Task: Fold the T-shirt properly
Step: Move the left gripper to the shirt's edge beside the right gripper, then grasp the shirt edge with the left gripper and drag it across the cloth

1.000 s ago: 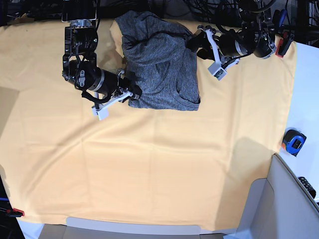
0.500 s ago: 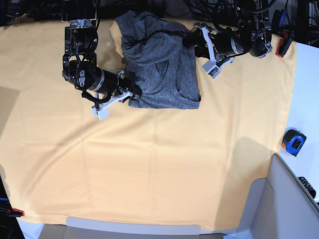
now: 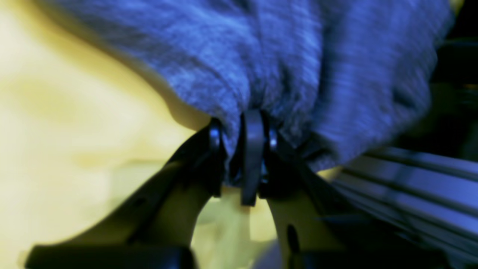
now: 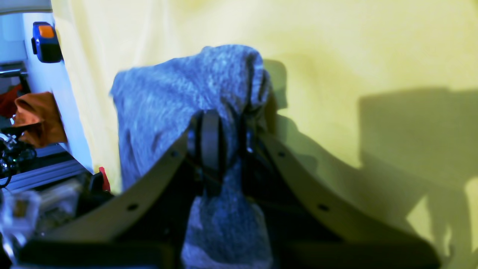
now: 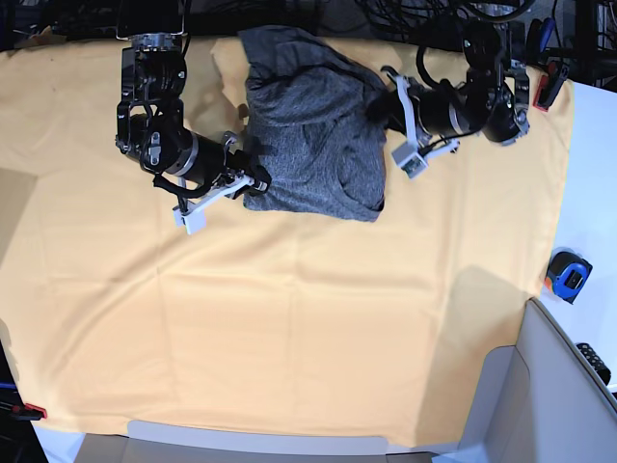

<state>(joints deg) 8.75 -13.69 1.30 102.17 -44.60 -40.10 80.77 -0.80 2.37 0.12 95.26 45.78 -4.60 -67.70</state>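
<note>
My left gripper is to let go of the pinched edge at the T-shirt's bottom corner (image 5: 360, 205) nearest the tape measure.
The dark-grey T-shirt (image 5: 313, 125) lies bunched and partly folded at the top middle of the yellow-orange table cloth (image 5: 289, 318). My left gripper (image 5: 383, 104) is at the shirt's right edge; the left wrist view shows the left gripper (image 3: 246, 149) shut, with a fold of the grey T-shirt (image 3: 283, 63) pinched between its fingers. My right gripper (image 5: 253, 183) is at the shirt's lower left corner. In the right wrist view the right gripper (image 4: 220, 138) is shut on the T-shirt (image 4: 175, 101), whose fabric drapes over the fingers.
A blue and orange tape measure (image 5: 566, 274) lies on the white surface to the right, and the right wrist view also catches the tape measure (image 4: 45, 41). A grey bin (image 5: 549, 386) stands at the bottom right. A red clip (image 5: 29, 412) sits at the cloth's lower left corner.
My left gripper has moved onto the shirt's right edge and closed on the fabric. The shirt's lower edge has shifted slightly to the front and left. The right gripper keeps its hold.
</note>
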